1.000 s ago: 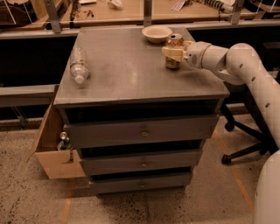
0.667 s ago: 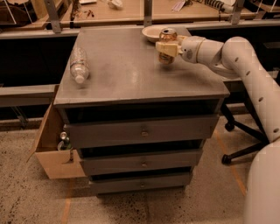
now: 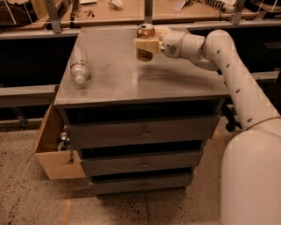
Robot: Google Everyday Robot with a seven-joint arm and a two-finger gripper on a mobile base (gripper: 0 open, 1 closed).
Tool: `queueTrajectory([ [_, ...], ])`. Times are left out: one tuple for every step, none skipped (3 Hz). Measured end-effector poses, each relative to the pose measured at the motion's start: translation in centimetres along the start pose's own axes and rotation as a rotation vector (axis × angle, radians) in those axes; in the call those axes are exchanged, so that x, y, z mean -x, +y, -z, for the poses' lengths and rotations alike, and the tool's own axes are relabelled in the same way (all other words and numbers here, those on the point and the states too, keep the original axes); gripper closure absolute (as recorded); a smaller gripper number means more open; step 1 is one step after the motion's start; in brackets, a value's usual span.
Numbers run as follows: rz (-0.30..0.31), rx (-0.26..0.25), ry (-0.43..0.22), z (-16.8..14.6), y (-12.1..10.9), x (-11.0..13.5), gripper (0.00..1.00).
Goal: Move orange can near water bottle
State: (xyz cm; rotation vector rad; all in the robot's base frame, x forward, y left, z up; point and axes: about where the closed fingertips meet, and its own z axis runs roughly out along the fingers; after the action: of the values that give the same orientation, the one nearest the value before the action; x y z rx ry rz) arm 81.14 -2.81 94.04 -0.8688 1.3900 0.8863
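Note:
The robot's gripper should set the orange can down upright on the grey cabinet top close beside the water bottle (image 3: pixel 104 73).
The orange can (image 3: pixel 145 52) is upright, held in my gripper (image 3: pixel 146 44) just above the back middle of the grey cabinet top (image 3: pixel 175 79). The cream fingers (image 3: pixel 144 44) are shut across the can's middle. The water bottle (image 3: pixel 79 64) lies on its side near the left edge of the top, white cap toward the front. The can is well to the right of the bottle, apart from it.
My white arm (image 3: pixel 228 57) reaches in from the right over the cabinet. The cabinet has three drawers (image 3: pixel 142 132). An open cardboard box (image 3: pixel 50 149) with a few small, shiny things in it stands at its left side. A wooden bench (image 3: pixel 123 11) lies behind.
My gripper has carried the orange can leftward across the cabinet top, away from the back right corner and toward the bottle. The white bowl near it is now partly hidden behind the gripper.

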Motion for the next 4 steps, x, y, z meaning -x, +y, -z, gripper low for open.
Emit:
queueTrajectory([
  [0.001, 0.098, 0.02, -3.2, 2.4, 0.1, 1.0],
  [-0.004, 0.195, 0.034, -6.5, 5.2, 0.0, 1.0],
  [-0.006, 0.237, 0.038, -8.4, 6.9, -0.1, 1.0],
  [0.003, 0.256, 0.038, -10.3, 8.0, -1.1, 1.0],
])
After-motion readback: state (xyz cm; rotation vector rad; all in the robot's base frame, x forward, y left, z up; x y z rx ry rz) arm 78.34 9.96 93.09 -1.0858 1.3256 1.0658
